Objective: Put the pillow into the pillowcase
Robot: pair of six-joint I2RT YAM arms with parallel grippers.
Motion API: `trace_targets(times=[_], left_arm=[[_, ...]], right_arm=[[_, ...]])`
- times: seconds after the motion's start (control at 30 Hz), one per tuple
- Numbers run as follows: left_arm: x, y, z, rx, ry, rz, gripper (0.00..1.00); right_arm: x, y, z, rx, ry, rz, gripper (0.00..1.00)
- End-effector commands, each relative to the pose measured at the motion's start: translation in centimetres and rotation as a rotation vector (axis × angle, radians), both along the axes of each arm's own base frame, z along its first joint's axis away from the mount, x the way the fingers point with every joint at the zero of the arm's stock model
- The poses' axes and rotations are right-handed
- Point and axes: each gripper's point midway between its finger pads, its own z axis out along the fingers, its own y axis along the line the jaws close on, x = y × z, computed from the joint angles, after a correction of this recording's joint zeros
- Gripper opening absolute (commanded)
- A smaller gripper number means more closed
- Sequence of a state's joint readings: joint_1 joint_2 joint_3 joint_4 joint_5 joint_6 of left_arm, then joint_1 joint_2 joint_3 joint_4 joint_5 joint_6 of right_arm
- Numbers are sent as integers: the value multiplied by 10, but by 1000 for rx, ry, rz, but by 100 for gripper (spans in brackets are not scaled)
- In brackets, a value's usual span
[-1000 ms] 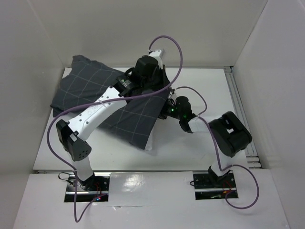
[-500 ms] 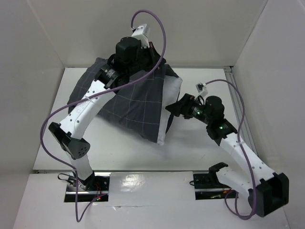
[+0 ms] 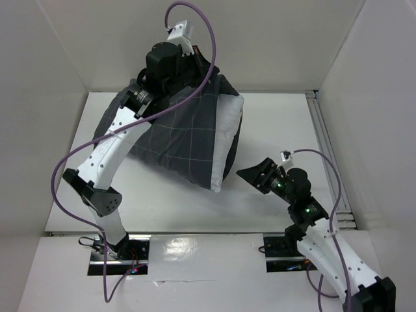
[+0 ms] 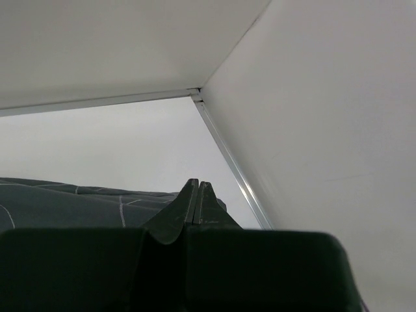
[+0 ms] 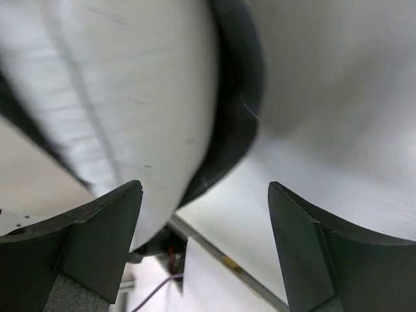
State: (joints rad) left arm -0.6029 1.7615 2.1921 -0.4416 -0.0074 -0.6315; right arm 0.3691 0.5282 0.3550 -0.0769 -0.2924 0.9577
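Observation:
The robot's right gripper will next go to the dark grey checked pillowcase and close on its lower open edge (image 3: 226, 174) (image 5: 196, 190) next to the pillow's bare end.
The dark grey checked pillowcase (image 3: 175, 133) hangs lifted at the back of the table, pulled over most of the white pillow (image 3: 227, 133). The pillow's right end sticks out bare. My left gripper (image 3: 195, 77) is at the pillowcase's raised top edge, shut on the cloth. In the left wrist view its fingertips (image 4: 197, 186) are pressed together, with the pillowcase (image 4: 65, 205) behind them. My right gripper (image 3: 255, 174) stands open to the right of the pillow, apart from it. In the right wrist view my right gripper (image 5: 205, 188) holds nothing, and the pillow (image 5: 130, 97) and the pillowcase edge (image 5: 237, 97) lie ahead.
White walls close in the table (image 3: 162, 195) at the back, left and right. A metal rail (image 3: 328, 149) runs along the table's right edge. Purple cables loop over both arms. The arm bases sit at the near edge.
My right gripper has opened, let go at the pillow's end and drawn back toward the near right. My left arm has lifted the pillowcase higher and further back.

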Motion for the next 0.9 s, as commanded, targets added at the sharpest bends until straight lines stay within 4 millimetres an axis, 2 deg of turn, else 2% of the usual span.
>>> trace_targets(times=[0.0,0.03,0.13,0.23,0.3,0.37,0.4,0.53,0.57,0.7,0.73,0.77,0.83,0.87], left_arm=[[-25,20,94,-160,-229,20,0],[-25,20,94,-160,-229,20,0],[-28,19,98,-168,-236,20,0],[-31,23,102,-166,-249,30,0],[-32,19,100,-167,-247,21,0],[-32,19,100,-167,-247,21,0],[-30,18,96,-161,-239,21,0],[-30,18,96,-161,-239,21,0],[-30,18,96,-161,-239,21,0],[-33,20,100,-159,-252,22,0],[-32,19,95,-153,-243,22,0],[-35,23,100,-160,-251,31,0],[-33,22,99,-160,-252,31,0],[-34,25,98,-158,-249,42,0]], right_arm=[[1,16,3,181,45,38,85],[2,20,-5,174,75,55,85],[14,29,-10,129,116,93,82],[15,39,-5,162,106,141,82],[20,43,-8,173,114,147,82],[19,49,-15,170,132,176,82],[21,52,-8,179,109,189,82],[23,64,-18,170,153,230,82],[19,73,-19,179,156,258,82],[15,92,-25,185,177,299,74],[13,97,-26,183,175,309,63],[8,105,-28,192,183,333,57],[12,111,-22,203,182,341,47],[8,117,-22,197,179,367,38]])
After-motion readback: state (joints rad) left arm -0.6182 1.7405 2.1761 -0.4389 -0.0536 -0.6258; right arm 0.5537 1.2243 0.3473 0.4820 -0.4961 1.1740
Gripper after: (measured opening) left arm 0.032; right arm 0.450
